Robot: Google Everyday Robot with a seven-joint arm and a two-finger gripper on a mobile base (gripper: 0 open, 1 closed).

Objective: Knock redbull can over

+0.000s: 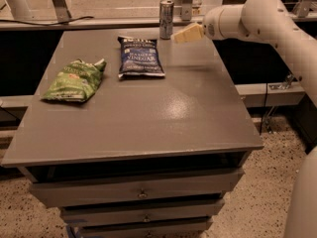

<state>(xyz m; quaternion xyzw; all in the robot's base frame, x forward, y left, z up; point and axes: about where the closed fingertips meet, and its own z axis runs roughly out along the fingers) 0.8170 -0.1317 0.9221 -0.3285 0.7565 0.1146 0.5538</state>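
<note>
My gripper will close on the lower half (166,27) of the redbull can that is at the far edge of the table.
The redbull can (166,18) stands upright at the far edge of the grey table (148,123), slim, silver and blue with a shiny top. My gripper (181,34) comes in from the right on a white arm and sits just to the right of the can, close beside it at about its lower half. I cannot tell if it touches the can.
A dark blue chip bag (140,56) lies flat in front and to the left of the can. A green chip bag (75,79) lies at the table's left. Metal frame legs stand behind the table. Drawers sit under the table top.
</note>
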